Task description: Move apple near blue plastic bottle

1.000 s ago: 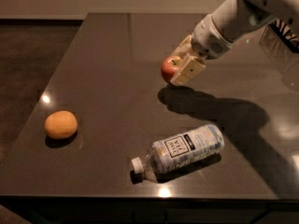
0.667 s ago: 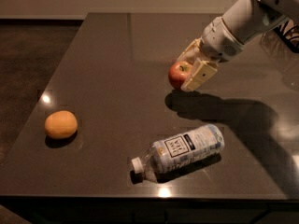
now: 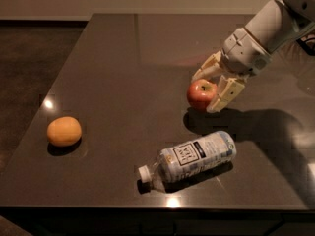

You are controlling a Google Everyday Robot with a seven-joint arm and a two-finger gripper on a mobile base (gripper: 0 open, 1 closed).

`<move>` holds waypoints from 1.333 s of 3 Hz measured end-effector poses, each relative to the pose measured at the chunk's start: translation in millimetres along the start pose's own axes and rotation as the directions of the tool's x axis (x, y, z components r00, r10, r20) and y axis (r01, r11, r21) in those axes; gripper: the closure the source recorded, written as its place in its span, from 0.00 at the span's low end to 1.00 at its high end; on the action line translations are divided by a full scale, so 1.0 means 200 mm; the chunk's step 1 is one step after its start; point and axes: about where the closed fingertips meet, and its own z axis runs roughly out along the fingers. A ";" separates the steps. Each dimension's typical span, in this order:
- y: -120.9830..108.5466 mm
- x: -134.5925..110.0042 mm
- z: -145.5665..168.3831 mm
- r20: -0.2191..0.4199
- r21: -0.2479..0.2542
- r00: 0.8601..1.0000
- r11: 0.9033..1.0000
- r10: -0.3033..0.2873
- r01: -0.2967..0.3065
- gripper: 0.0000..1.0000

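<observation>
Next, I release the apple on the dark table (image 3: 180, 106), slightly behind the blue plastic bottle.
The red apple (image 3: 201, 94) with yellowish patches is held between the cream fingers of my gripper (image 3: 206, 90), right of the table's middle and a little above the top, with its shadow below it. The gripper reaches in from the upper right on the white arm and is shut on the apple. The blue plastic bottle (image 3: 189, 160) lies on its side near the front edge, white cap pointing front-left, label up. It lies below and slightly left of the apple, apart from it.
An orange round fruit (image 3: 64, 131) sits at the front left of the dark table (image 3: 123, 73). The table's front edge runs just below the bottle. Dark floor lies to the left of the table.
The gripper has carried the apple forward and a little to the right, closer to the bottle. The bottle and the orange fruit have not moved.
</observation>
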 end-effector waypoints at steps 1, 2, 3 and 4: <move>0.11 -0.04 0.03 0.012 -0.043 0.997 0.996 -0.073 0.073 1.00; 0.14 -0.08 0.10 0.032 -0.087 0.990 0.987 -0.136 0.138 1.00; 0.10 -0.09 0.16 0.047 -0.117 0.982 0.975 -0.184 0.188 1.00; 0.05 -0.10 0.20 0.057 -0.143 0.974 0.964 -0.219 0.225 0.82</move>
